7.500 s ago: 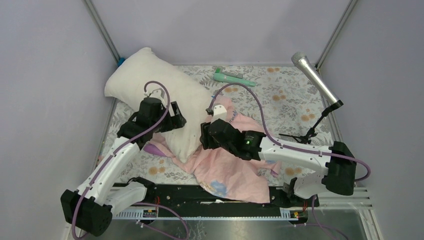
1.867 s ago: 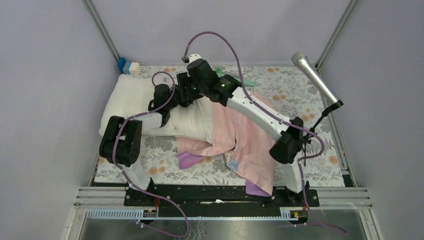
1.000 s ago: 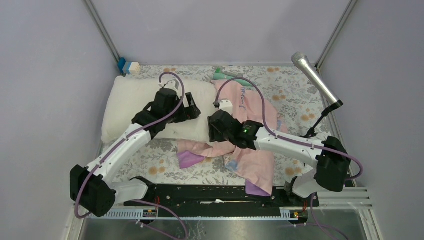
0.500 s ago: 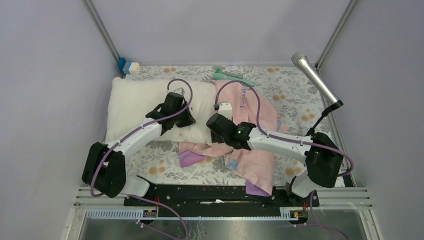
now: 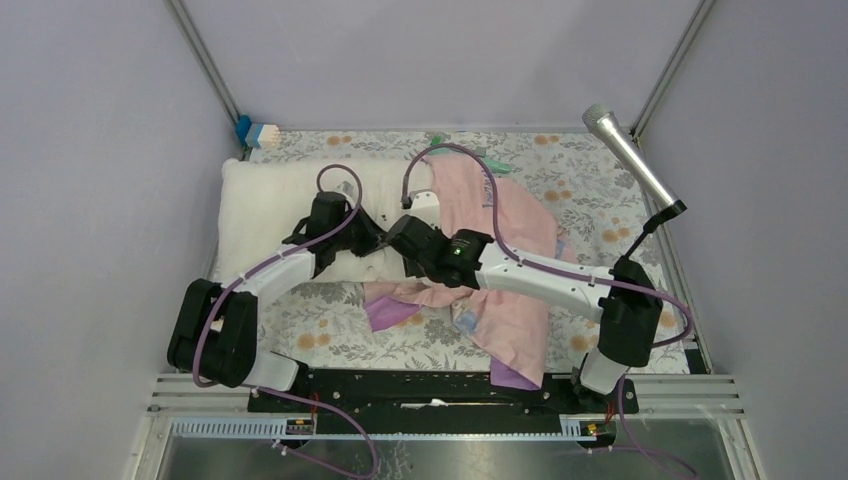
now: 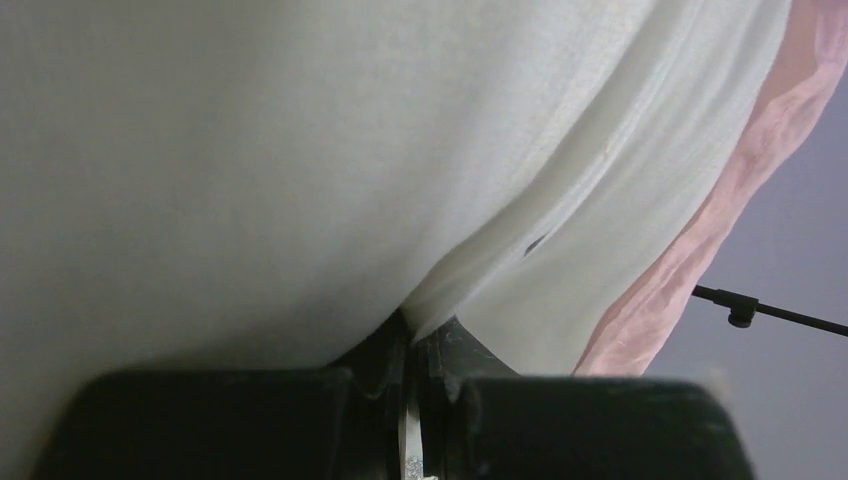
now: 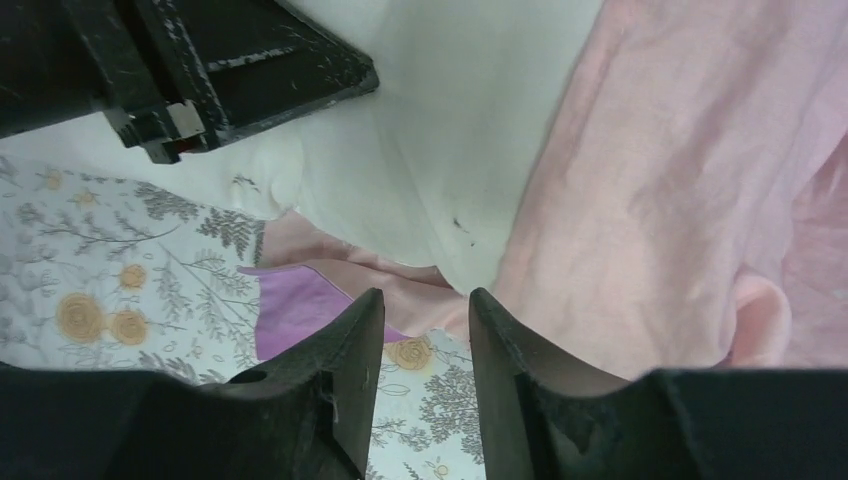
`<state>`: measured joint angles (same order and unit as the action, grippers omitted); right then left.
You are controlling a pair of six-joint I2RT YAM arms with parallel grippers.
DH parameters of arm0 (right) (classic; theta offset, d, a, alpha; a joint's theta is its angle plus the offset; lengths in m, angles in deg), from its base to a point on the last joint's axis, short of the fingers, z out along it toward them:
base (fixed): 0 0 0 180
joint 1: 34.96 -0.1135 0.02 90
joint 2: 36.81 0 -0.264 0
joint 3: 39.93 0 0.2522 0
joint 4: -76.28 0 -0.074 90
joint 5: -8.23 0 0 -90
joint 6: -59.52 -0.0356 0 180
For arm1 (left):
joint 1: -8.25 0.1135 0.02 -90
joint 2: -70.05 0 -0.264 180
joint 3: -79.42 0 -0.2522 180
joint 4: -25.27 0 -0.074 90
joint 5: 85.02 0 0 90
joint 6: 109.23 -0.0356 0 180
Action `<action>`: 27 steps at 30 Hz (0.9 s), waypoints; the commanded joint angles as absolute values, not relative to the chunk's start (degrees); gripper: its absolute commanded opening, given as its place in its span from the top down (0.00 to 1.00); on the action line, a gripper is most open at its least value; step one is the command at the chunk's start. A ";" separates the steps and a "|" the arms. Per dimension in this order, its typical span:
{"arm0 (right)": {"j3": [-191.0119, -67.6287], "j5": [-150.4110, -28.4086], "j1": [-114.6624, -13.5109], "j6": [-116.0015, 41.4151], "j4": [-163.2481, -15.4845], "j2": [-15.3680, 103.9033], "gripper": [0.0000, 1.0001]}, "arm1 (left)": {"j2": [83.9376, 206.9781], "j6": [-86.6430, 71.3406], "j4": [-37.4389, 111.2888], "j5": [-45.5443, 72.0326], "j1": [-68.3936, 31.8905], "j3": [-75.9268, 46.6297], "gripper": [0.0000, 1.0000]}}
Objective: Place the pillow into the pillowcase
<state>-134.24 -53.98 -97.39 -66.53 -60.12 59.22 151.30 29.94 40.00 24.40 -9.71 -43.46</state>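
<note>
The near corner of the pillow sticks out past the pink pillowcase's edge, so the robot's right gripper needs to take that edge (image 7: 516, 240) and pull it over the pillow's corner.
The cream pillow (image 5: 275, 205) lies along the back left of the table. Its right end sits inside the mouth of the pink pillowcase (image 5: 510, 230), which spreads toward the near right. My left gripper (image 5: 372, 237) is at the pillow's near right part, shut on a pinched fold of pillow fabric (image 6: 470, 270). My right gripper (image 5: 398, 243) hovers just beside it, open, with only the floral cloth and the pillowcase edge (image 7: 340, 265) below its fingers. The right wrist view shows the pillow corner (image 7: 430, 170), the purple lining (image 7: 300, 315) and the left gripper (image 7: 200, 70).
A floral table cloth (image 5: 590, 190) covers the table. A microphone on a stand (image 5: 630, 155) leans at the back right. A green item (image 5: 470, 152) lies at the back edge. A blue and white object (image 5: 258, 132) sits in the back left corner. Walls enclose three sides.
My left gripper has shut on the pillow's fabric within the last second. My right gripper has slid left to the pillow's near right corner and its jaws have narrowed.
</note>
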 commanded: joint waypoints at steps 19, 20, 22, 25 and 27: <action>-139.17 -37.60 -97.63 -71.39 -44.90 68.22 0.60 | 147.32 33.23 39.29 21.39 -9.94 -49.25 1.00; -138.83 -37.50 -97.69 -71.36 -44.95 67.76 0.63 | 147.05 33.35 39.28 21.21 -9.80 -49.34 1.00; -138.83 -37.67 -97.64 -71.35 -44.63 67.06 0.71 | 146.59 33.69 39.29 21.26 -9.25 -49.95 1.00; -139.79 -38.51 -97.63 -70.57 -44.61 66.88 0.87 | 146.10 34.10 39.29 21.51 -8.65 -50.18 1.00; -141.92 -40.17 -97.77 -69.92 -44.04 67.19 0.96 | 145.87 34.26 39.28 21.43 -8.63 -50.17 1.00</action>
